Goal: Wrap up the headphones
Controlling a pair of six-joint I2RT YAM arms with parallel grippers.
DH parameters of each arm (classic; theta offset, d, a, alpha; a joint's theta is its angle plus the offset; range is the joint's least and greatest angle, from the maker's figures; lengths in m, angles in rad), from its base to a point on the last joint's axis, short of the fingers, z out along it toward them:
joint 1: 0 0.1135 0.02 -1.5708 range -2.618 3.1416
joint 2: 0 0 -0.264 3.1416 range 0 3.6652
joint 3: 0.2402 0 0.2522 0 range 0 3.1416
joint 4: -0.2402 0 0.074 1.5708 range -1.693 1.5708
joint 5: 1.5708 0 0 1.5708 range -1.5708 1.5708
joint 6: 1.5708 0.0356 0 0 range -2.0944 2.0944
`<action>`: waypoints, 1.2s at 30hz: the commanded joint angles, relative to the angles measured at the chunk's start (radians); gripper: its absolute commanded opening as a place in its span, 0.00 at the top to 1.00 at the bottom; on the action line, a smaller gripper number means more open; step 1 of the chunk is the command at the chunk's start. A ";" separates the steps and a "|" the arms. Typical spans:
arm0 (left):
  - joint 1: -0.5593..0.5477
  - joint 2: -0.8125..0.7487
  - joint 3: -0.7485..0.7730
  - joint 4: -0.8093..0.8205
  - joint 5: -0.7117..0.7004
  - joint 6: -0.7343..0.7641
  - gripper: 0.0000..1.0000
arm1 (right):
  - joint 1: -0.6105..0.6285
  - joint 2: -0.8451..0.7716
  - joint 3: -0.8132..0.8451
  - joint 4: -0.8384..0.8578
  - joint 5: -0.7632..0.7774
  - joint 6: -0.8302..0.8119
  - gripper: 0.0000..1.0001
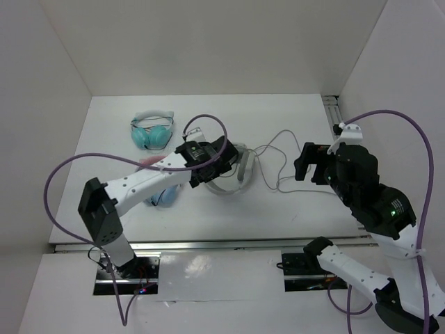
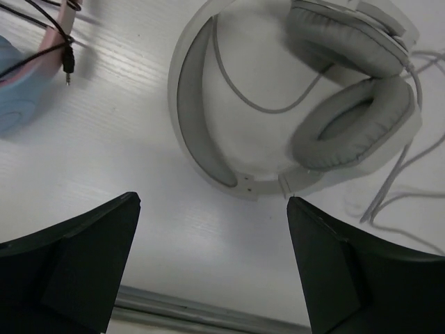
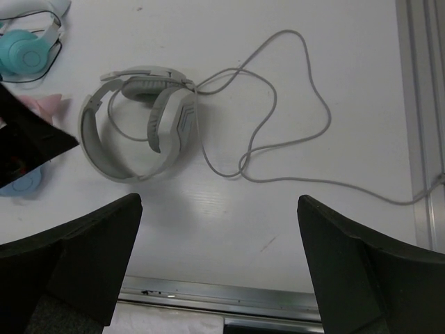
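Note:
Next, my left gripper grips the middle of the headband (image 1: 207, 182) (image 2: 178, 104) of the light grey-white headphones, at the padded curve across from the ear cups.
The light grey-white headphones (image 1: 224, 189) lie on the white table, ear cups folded together and headband toward the left. They fill the top of the left wrist view (image 2: 191, 111) and show in the right wrist view (image 3: 139, 125). Their thin grey cable (image 1: 284, 132) lies in loose loops to the right (image 3: 327, 111). My left gripper (image 1: 222, 163) hovers over the headphones, open and empty, its fingers (image 2: 104, 243) wide apart just short of the headband. My right gripper (image 1: 309, 163) is open and empty above the table, near the cable loops (image 3: 219, 202).
A teal pair with a white headband (image 1: 151, 130) lies at the back left. A pink-banded pair with blue ear cups (image 1: 161, 195) lies under the left arm, and its dark cable and plug (image 2: 67, 66) lie close to the grey headband. Metal rails run along the near edge (image 1: 208, 243) and the right side (image 1: 332, 111).

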 commanded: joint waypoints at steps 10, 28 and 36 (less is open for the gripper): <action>0.023 0.253 -0.031 0.115 -0.047 -0.222 0.06 | 0.001 -0.054 -0.090 0.159 -0.183 -0.074 0.00; 0.069 0.381 -0.163 0.292 0.060 -0.224 0.38 | 0.001 -0.054 -0.101 0.189 -0.252 -0.093 0.00; 0.080 0.347 -0.143 0.197 0.069 -0.213 1.00 | 0.001 -0.064 -0.102 0.205 -0.243 -0.093 0.00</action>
